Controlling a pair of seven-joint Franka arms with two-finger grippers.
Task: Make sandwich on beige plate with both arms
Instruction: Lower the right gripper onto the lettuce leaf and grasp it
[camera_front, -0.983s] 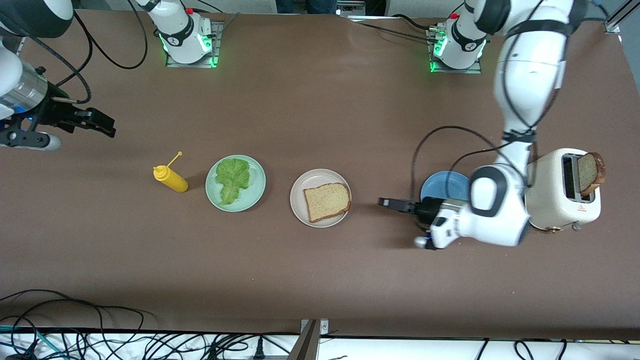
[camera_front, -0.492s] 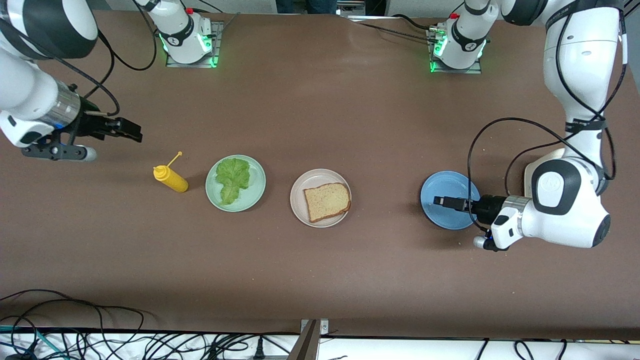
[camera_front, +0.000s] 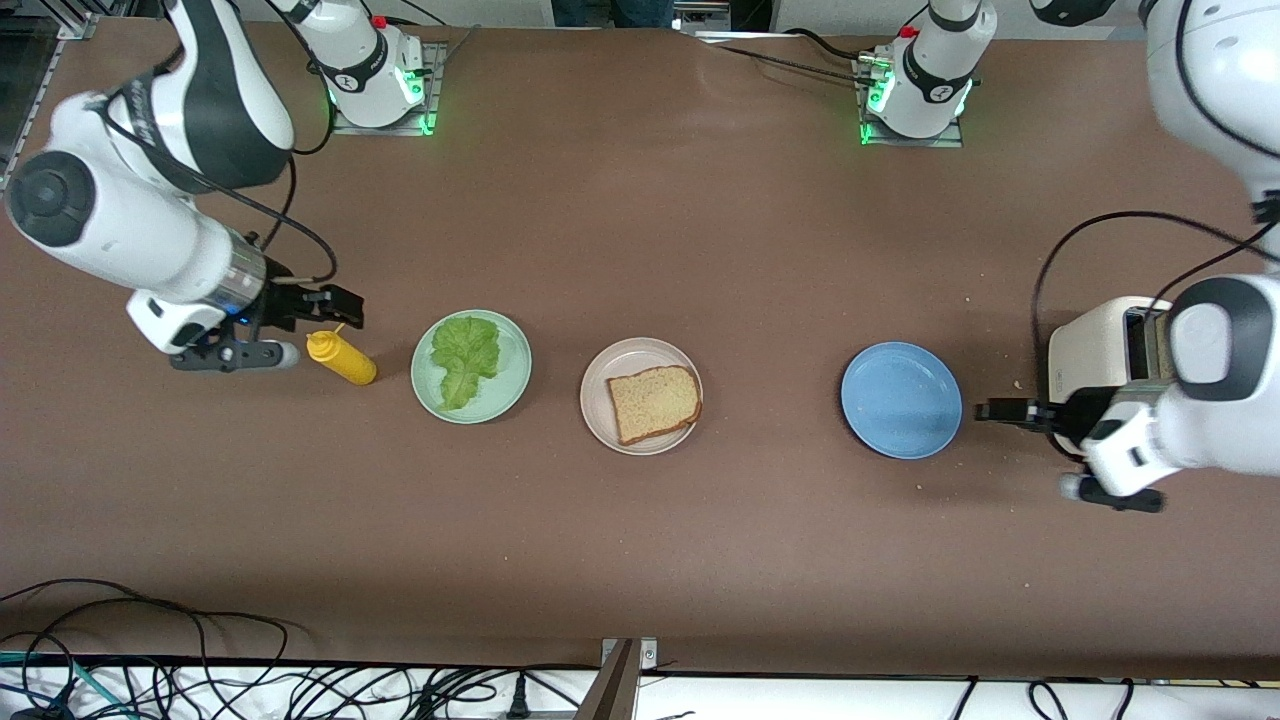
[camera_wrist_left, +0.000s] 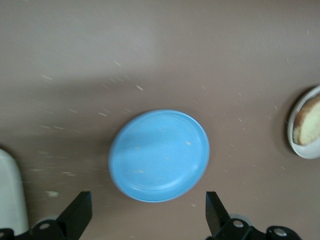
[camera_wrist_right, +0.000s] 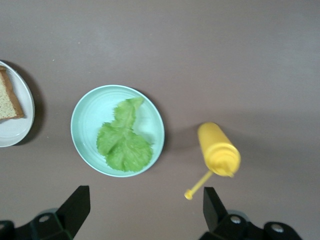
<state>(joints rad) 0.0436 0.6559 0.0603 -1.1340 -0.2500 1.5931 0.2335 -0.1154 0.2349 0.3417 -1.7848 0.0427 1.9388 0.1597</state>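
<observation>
The robot's right gripper should next move to the middle of the lettuce leaf (camera_front: 462, 360) (camera_wrist_right: 127, 135) on the mint-green plate and close there.
The beige plate (camera_front: 598, 385) lies mid-table with one speckled bread slice (camera_front: 655, 402) on it. A ruffled lettuce leaf (camera_front: 465, 358) lies on a mint-green plate (camera_front: 516, 372) beside it, toward the right arm's end. My right gripper (camera_front: 345, 305) is open and empty over a yellow mustard bottle (camera_front: 342, 358). Its wrist view shows the lettuce (camera_wrist_right: 122, 142), the mint plate (camera_wrist_right: 89, 116) and the bottle (camera_wrist_right: 217, 150). My left gripper (camera_front: 995, 410) is open and empty, between a blue plate (camera_front: 901, 400) and a toaster (camera_front: 1095, 350). A second slice is not clearly seen.
The left forearm covers part of the white toaster. The blue plate (camera_wrist_left: 159, 155) is bare; the left wrist view also catches the beige plate's rim (camera_wrist_left: 300, 150) and the bread (camera_wrist_left: 307, 125). Cables hang along the table edge nearest the front camera.
My left gripper has drawn back from beside the beige plate, across the blue plate, toward the toaster. My right gripper has swung in from the table's end to over the mustard bottle.
</observation>
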